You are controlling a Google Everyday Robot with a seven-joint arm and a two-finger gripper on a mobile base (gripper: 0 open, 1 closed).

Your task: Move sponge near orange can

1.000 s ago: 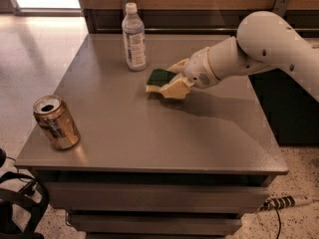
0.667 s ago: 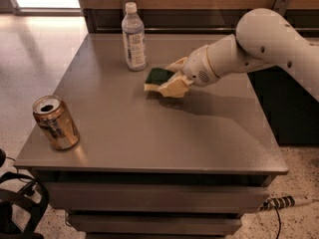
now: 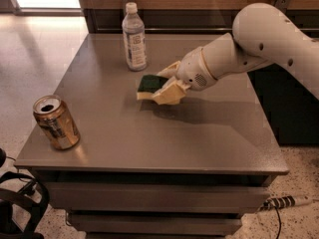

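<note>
The sponge, now held slightly above the table's middle, will be released on the grey table a short gap from the orange can (image 3: 123, 122), toward the arm, by my gripper.
The sponge (image 3: 148, 85), dark green on top with a pale yellow base, is held between my gripper's (image 3: 160, 83) yellowish padded fingers (image 3: 169, 92) near the middle of the grey table (image 3: 149, 133), slightly above its surface. The white arm reaches in from the right. The orange can (image 3: 56, 122), golden and shiny with an open silver top, stands upright near the table's front left corner, well left of and in front of the sponge.
A clear plastic bottle (image 3: 134, 37) with a white cap stands upright at the back of the table, just behind and left of the gripper. Black equipment (image 3: 17, 203) sits by the floor at the lower left. A cable (image 3: 284, 203) lies on the floor at the right.
The gripper with the sponge has shifted slightly to the left and toward the front. The can and bottle have not moved.
</note>
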